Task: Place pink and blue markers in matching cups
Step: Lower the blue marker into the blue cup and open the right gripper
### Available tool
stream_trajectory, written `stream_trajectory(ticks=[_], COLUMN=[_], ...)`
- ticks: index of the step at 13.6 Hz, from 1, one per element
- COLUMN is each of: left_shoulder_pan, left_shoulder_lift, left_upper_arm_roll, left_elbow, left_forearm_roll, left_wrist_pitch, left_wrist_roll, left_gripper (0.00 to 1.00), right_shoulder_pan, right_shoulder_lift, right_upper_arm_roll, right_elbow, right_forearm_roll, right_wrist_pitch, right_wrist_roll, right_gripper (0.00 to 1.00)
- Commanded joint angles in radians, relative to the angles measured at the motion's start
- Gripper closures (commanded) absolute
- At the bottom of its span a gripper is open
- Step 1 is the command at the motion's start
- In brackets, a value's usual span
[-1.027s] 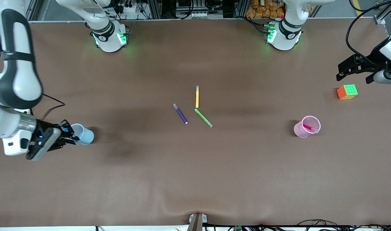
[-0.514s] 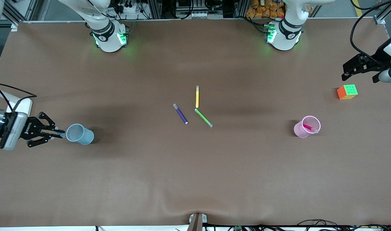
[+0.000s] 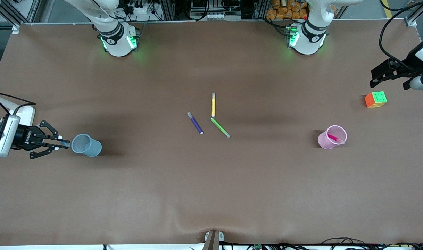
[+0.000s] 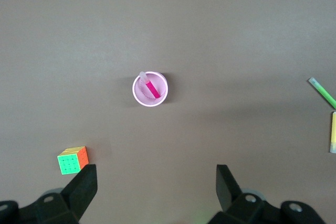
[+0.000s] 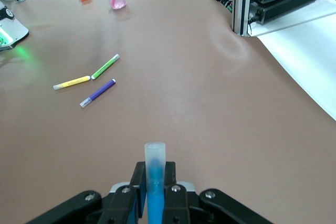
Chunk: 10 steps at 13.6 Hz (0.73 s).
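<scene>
Next, my right gripper lets go of the blue marker inside the light blue cup (image 3: pixel 87 146), so that it leans against the inside of the cup.
My right gripper (image 3: pixel 58 143) is shut on the blue marker (image 3: pixel 66 144), held about upright beside the light blue cup (image 3: pixel 88 147). The marker's greyish cap ends at the cup's rim. In the right wrist view the blue marker (image 5: pixel 155 174) sticks out between the shut fingers of the gripper (image 5: pixel 154 184), and the cup is out of view. The pink marker (image 3: pixel 333 138) leans inside the pink cup (image 3: pixel 324 143). My left gripper (image 3: pixel 385 74) is open and empty, up beside the cube. The left wrist view shows the gripper (image 4: pixel 156 177), the pink cup (image 4: pixel 137 93) and the pink marker (image 4: pixel 153 88).
A purple marker (image 3: pixel 195 123), a yellow marker (image 3: pixel 213 105) and a green marker (image 3: pixel 220 127) lie together mid-table. A colour cube (image 3: pixel 375 99) sits toward the left arm's end, farther from the front camera than the pink cup.
My right gripper has drawn back from over the blue cup toward the right arm's end of the table, still holding the blue marker. My left gripper has shifted slightly outward.
</scene>
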Motion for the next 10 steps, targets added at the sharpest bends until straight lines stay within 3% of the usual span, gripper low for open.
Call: stream_trajectory(ticks=[1,10], left_shoulder_pan=[0.001,0.007], left_shoulder_lift=[0.006,-0.003], left_upper_arm_roll=[0.003,0.009], left_elbow=[0.010,0.012], left_forearm_roll=[-0.006,-0.005], left_wrist_pitch=[-0.015,-0.016], left_wrist_roll=[-0.003,-0.006], left_gripper=[0.00,0.00], right_shoulder_pan=[-0.035,-0.074], right_shoulder_lift=[0.049,0.158], right_upper_arm_roll=[0.018,0.013], right_elbow=[0.006,-0.005], right_forearm_roll=[0.046,0.032], right_wrist_pitch=[-0.031,-0.134], right_wrist_roll=[-0.086,-0.088], right_gripper=[0.97,0.97])
